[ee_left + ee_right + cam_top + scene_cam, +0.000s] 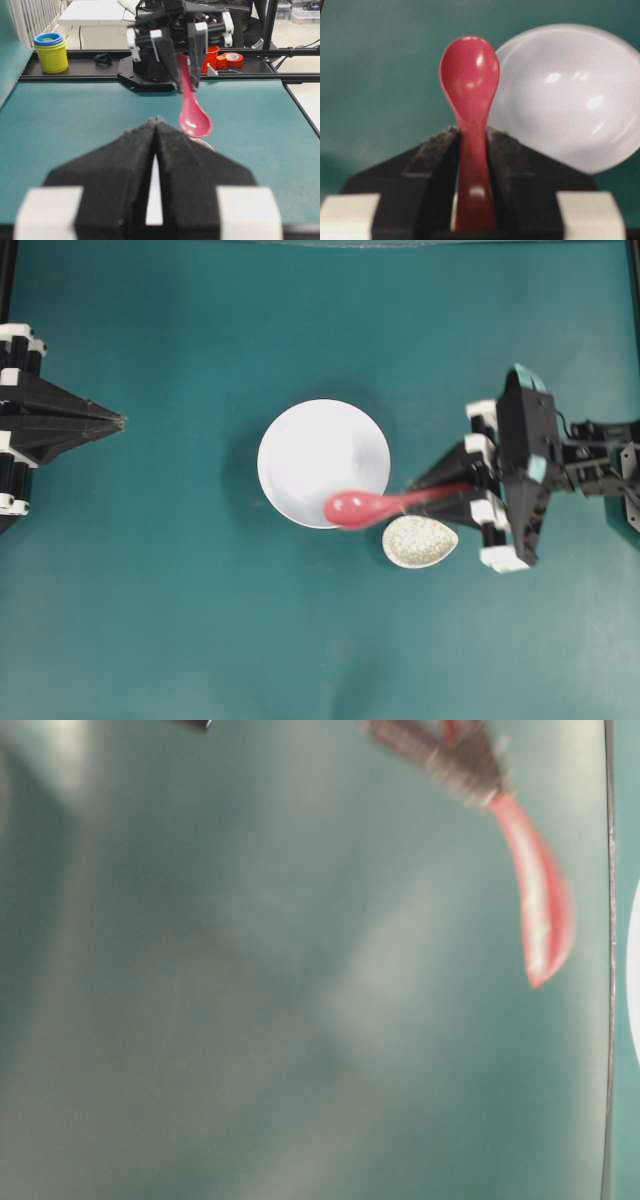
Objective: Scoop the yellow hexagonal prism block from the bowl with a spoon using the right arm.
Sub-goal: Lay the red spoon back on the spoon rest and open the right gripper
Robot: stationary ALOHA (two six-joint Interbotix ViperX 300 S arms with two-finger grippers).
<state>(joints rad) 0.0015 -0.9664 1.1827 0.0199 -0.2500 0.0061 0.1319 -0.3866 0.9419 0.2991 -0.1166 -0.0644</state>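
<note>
My right gripper is going to release the pinkish-red spoon on the speckled teardrop spoon rest (432, 541), close to the white bowl. The spoon now hovers over the bowl's rim.
The pinkish-red spoon (362, 507) hangs in the air, and my right gripper (417, 492) is shut on its handle. Its scoop hovers over the near-right rim of the white bowl (322, 462). In the right wrist view the spoon (470, 75) sticks straight out between the black fingers (432, 155), with the bowl (565, 95) just to its right. I cannot see the yellow hexagonal prism block in any view; the visible bowl interior looks plain white. My left gripper (118, 422) rests shut and empty at the far left. The left wrist view shows the spoon (193, 118) held scoop-down.
A small speckled teardrop spoon rest (420, 541) lies on the teal table just below the spoon handle, right of the bowl. Behind the table's far edge stand stacked yellow and blue cups (50, 50) and red tape rolls (231, 59).
</note>
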